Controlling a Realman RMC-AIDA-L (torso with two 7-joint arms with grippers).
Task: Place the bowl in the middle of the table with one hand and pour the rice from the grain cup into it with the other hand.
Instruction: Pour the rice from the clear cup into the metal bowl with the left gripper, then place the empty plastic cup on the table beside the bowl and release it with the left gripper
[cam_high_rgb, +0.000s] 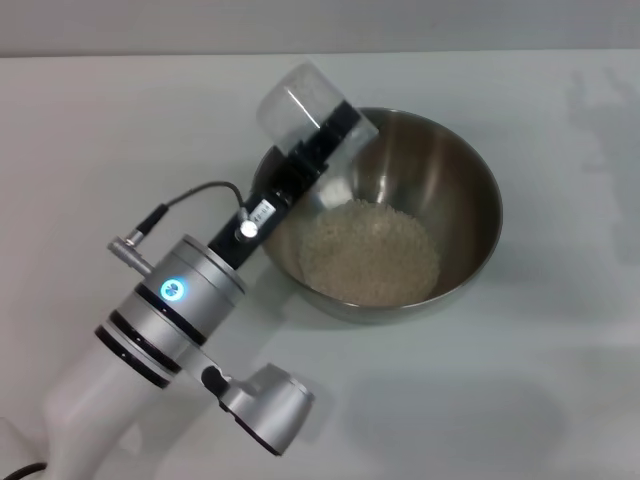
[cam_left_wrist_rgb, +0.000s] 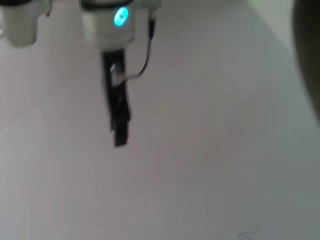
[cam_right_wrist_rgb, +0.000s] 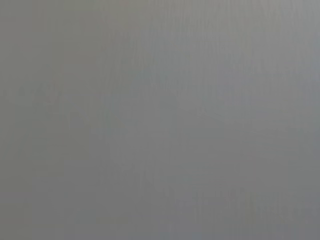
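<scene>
The clear grain cup will go down on the bare white table (cam_high_rgb: 187, 145) between the steel bowl and the side of my left gripper.
The steel bowl (cam_high_rgb: 478, 175) stands near the middle of the white table (cam_high_rgb: 100, 130). A heap of pale rice (cam_high_rgb: 370, 250) lies in its bottom. My left gripper (cam_high_rgb: 335, 128) is shut on the clear grain cup (cam_high_rgb: 295, 100) and holds it tipped on its side over the bowl's far-left rim, mouth toward the bowl. The cup looks empty. The left wrist view shows white table, a blurred arm end with a blue light (cam_left_wrist_rgb: 120, 17) and a black finger (cam_left_wrist_rgb: 119, 115), the bowl's dark edge at the right and a bit of the cup's rim at the bottom. My right gripper is out of the head view.
My left arm (cam_high_rgb: 170, 300) reaches in from the near left, with a thin black cable (cam_high_rgb: 195, 192) looping beside it. The right wrist view shows only plain grey.
</scene>
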